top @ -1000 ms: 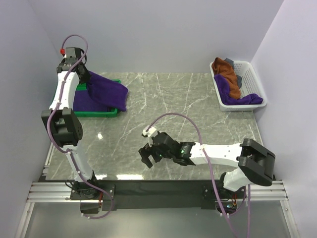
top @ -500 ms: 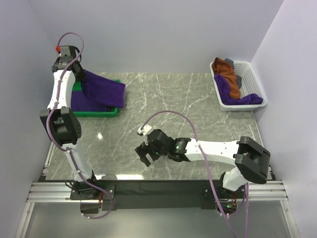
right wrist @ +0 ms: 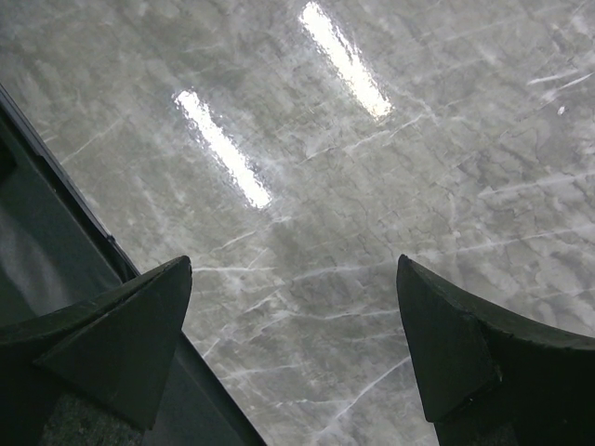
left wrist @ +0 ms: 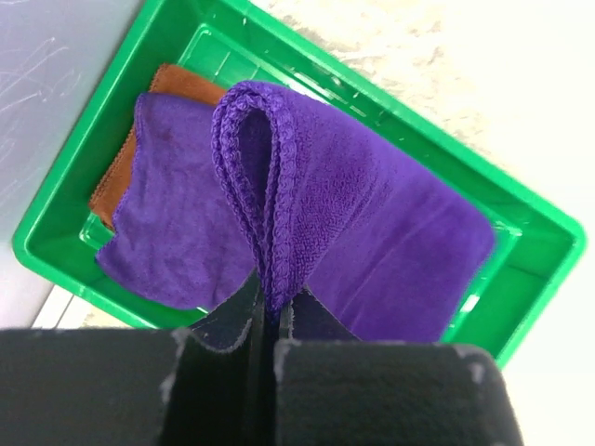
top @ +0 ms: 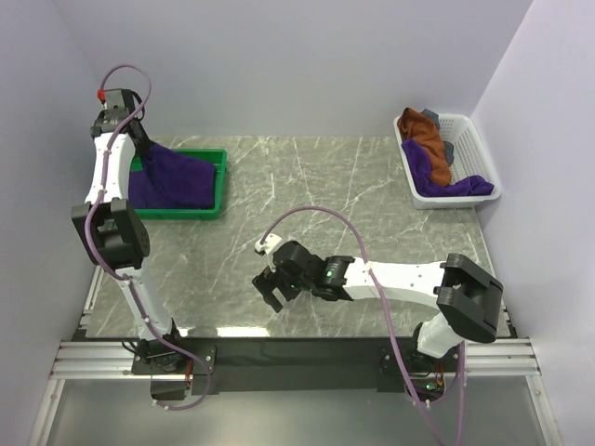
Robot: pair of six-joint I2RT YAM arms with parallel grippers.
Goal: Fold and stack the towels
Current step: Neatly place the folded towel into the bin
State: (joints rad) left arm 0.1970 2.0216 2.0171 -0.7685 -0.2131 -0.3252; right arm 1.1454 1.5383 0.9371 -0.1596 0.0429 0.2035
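Next, I let go of the folded purple towel with my left gripper, setting it down on the towels lying flat in the green tray (top: pixel 174 185) (left wrist: pixel 336 255).
My left gripper (top: pixel 138 141) is raised at the far left above the green tray (top: pixel 216 160) and is shut on a folded purple towel (top: pixel 177 178), which hangs from it down into the tray. In the left wrist view the gripper (left wrist: pixel 268 311) pinches the towel's folded edge (left wrist: pixel 279 204); a purple towel (left wrist: pixel 172 228) and a rust-brown towel (left wrist: pixel 167 82) lie flat under it in the tray (left wrist: pixel 65 218). My right gripper (top: pixel 272 290) is open and empty, low over the bare marble near the front, its fingertips (right wrist: pixel 149 325) spread wide.
A white basket (top: pixel 472 149) at the back right holds a rust-brown towel (top: pixel 426 137), a purple towel (top: pixel 437 177) and a small grey item (top: pixel 434 118). Walls close in on the left, back and right. A black rail (top: pixel 279 348) runs along the near edge.
My left gripper has pulled the purple towel left, so that it now hangs inside the tray instead of draping over its right rim. My right arm has shifted slightly left.
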